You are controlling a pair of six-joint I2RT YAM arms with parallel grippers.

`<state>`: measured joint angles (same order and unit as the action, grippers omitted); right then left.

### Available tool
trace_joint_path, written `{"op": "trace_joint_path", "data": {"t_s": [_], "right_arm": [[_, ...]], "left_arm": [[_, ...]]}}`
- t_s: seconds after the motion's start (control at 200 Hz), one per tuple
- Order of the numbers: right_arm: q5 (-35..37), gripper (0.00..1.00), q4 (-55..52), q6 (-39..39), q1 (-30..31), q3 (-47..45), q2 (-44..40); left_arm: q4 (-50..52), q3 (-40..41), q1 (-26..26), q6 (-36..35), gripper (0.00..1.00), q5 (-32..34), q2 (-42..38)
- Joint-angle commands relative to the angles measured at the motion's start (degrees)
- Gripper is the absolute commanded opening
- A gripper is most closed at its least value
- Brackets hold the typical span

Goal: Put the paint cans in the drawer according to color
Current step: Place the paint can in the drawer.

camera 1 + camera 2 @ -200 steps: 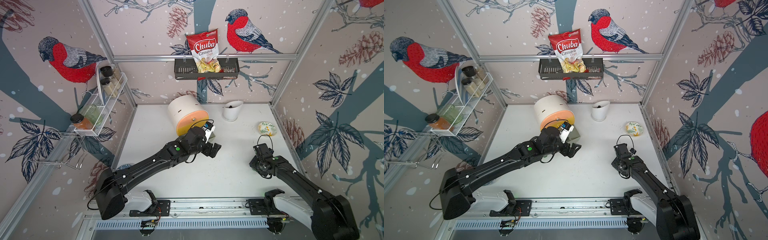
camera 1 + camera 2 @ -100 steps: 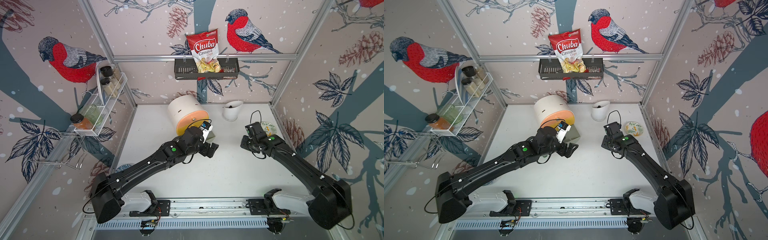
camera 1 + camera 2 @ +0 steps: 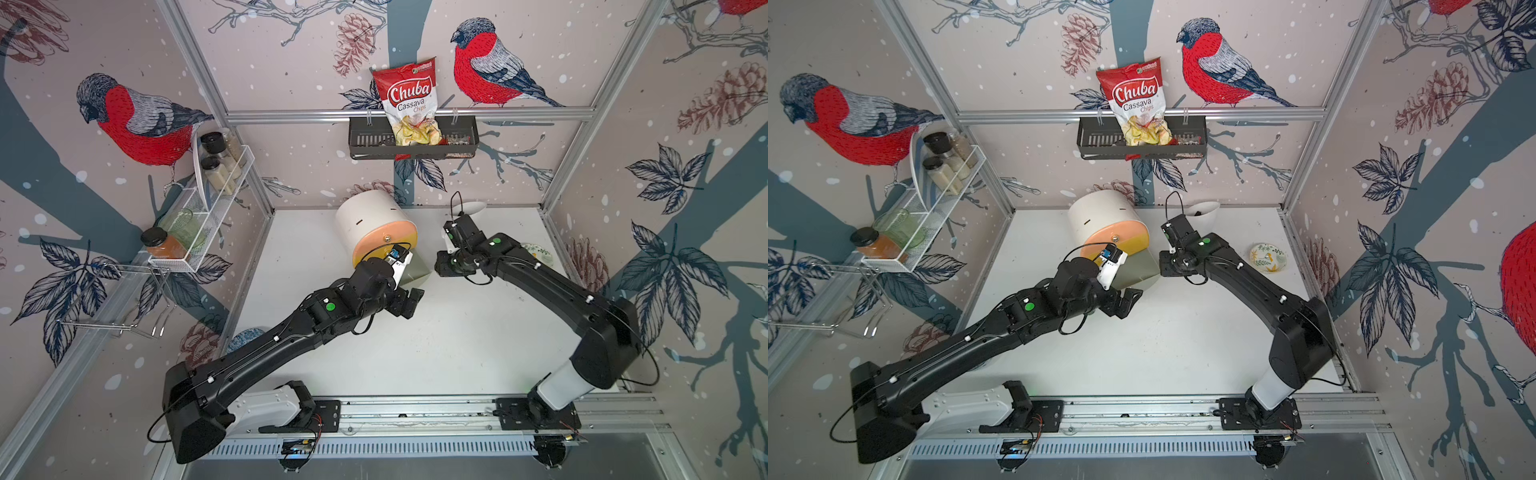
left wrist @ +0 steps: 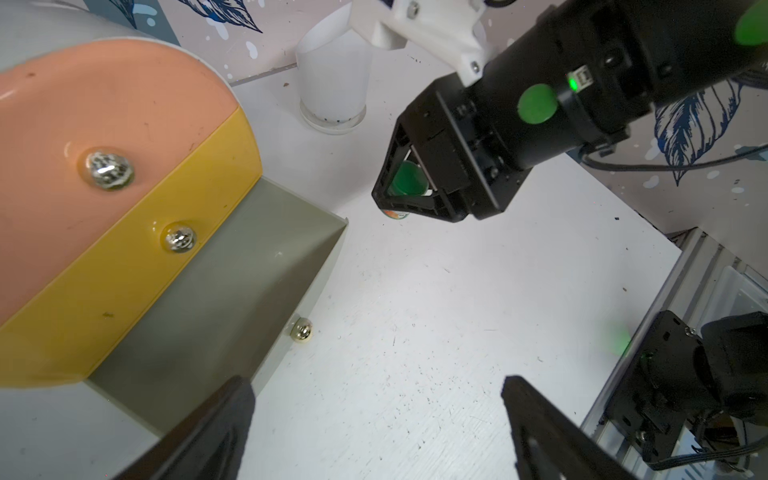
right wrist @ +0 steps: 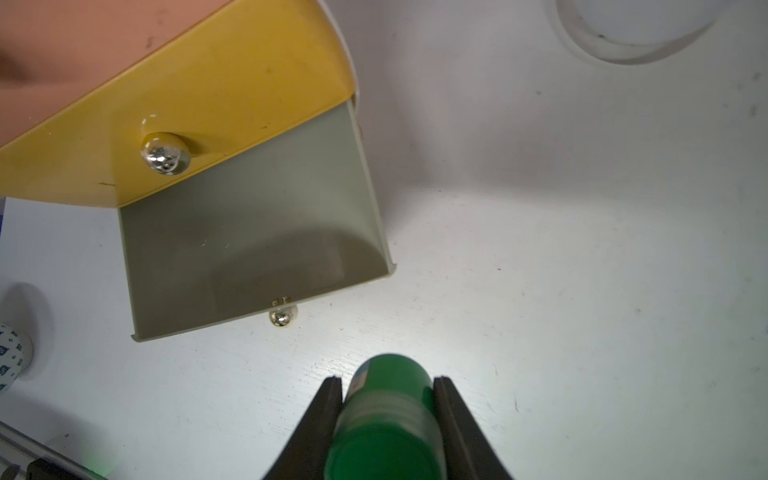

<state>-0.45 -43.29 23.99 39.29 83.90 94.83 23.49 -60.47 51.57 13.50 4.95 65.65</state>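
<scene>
My right gripper is going to put the green paint can down inside the grey-green bottom tray (image 3: pixel 406 278) (image 5: pixel 280 264), close to the front side of the tray.
The drawer (image 3: pixel 376 230) (image 3: pixel 1106 226) is a white arched chest at the back middle of the table. Its grey-green bottom tray (image 3: pixel 416 270) (image 3: pixel 1138 272) (image 4: pixel 232 270) (image 5: pixel 253 232) is pulled out, and nothing shows inside it. My right gripper (image 3: pixel 446 267) (image 3: pixel 1168 266) (image 4: pixel 399 199) (image 5: pixel 388 380) is shut on a small green cylinder (image 4: pixel 409 178) (image 5: pixel 386 415) and hangs just off the tray's front right corner. Open and holding nothing, my left gripper (image 3: pixel 409 303) (image 3: pixel 1127 301) (image 4: pixel 374 380) hovers over the table in front of the tray.
A white cup (image 3: pixel 471 208) (image 3: pixel 1204 212) (image 4: pixel 332 79) stands at the back, behind the right wrist. To the right of the right arm lies a patterned dish (image 3: pixel 540 253) (image 3: pixel 1268 257). A wire shelf with jars (image 3: pixel 199 208) hangs on the left wall, and a black basket with a chips bag (image 3: pixel 411 137) on the back wall.
My right arm has swung from the front right of the table up and left to the open tray, carrying the green can. The left arm has hardly moved.
</scene>
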Motion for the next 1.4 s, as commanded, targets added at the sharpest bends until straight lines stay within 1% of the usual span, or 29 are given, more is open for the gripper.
{"op": "trace_joint_path", "data": {"t_s": [0.0,0.19,0.36,0.46,0.93,1.27,1.396], "right_arm": [[0.9,0.29,-1.1,-2.0,2.0,4.7,4.6],[2.8,0.28,-4.0,-2.6,5.2,14.4,13.5],[3.1,0.27,-5.4,-3.1,6.5,19.8,18.4],[3.3,0.26,-5.6,-3.2,6.7,21.4,20.2],[5.3,0.28,-4.0,-3.0,6.8,20.7,24.0],[4.3,0.30,-1.5,-1.6,6.8,20.6,26.3],[4.1,0.33,-0.6,-0.9,6.7,20.0,26.7]], "left_arm": [[2.3,-0.1,0.0,-0.5,0.96,2.5,-1.2],[3.0,1.0,-0.2,-0.4,0.96,4.1,-3.4],[3.0,1.4,-0.2,-0.3,0.96,3.8,-3.9],[3.4,1.4,-0.2,-0.3,0.96,4.2,-4.3],[3.7,1.8,-0.6,0.1,0.96,4.1,-5.8],[3.5,1.7,-0.6,0.7,0.96,3.4,-6.2],[3.4,1.8,-0.6,1.0,0.96,3.2,-6.2]]}}
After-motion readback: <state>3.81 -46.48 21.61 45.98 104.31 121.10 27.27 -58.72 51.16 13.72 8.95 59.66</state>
